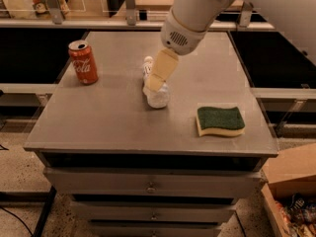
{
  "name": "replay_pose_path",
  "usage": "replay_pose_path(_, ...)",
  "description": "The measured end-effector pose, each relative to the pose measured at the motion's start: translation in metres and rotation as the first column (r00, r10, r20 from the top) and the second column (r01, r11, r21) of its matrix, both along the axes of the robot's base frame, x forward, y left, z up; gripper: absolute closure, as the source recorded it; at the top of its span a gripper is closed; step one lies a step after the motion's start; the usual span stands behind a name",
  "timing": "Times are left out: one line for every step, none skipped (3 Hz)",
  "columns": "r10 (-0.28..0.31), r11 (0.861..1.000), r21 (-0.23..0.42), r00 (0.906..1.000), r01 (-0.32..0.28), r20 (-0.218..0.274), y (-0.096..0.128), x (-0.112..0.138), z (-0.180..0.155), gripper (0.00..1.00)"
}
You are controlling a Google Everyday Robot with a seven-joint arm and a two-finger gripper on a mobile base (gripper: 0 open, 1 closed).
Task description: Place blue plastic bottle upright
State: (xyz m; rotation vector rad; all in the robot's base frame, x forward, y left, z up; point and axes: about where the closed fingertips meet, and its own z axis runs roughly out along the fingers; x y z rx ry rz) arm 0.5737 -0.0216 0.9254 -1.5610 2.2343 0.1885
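Note:
My right gripper will next grasp the plastic bottle by the bottle's neck (148, 70), near its white cap and away from its rounded base.
The white plastic bottle (156, 95) lies on its side near the middle of the grey table top (118, 117), its white cap end pointing away from me. My gripper (157, 80) hangs from the white arm directly over the bottle and hides its middle part. Only the cap end and the rounded base show. A red Coca-Cola can (83, 62) stands upright at the left.
A green and yellow sponge (220, 120) lies at the right front of the table. Drawers sit below the top. A cardboard box (291, 181) stands on the floor at the right. Shelving and rails run behind the table.

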Motion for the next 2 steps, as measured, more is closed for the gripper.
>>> replay_pose_path(-0.100,0.995,0.018,0.9950,0.100,-0.001,0.020,0.021,-0.014,0.00)
replay_pose_path(-0.208,0.978,-0.017,0.9778,0.208,-0.021,0.039,0.040,-0.030,0.00)
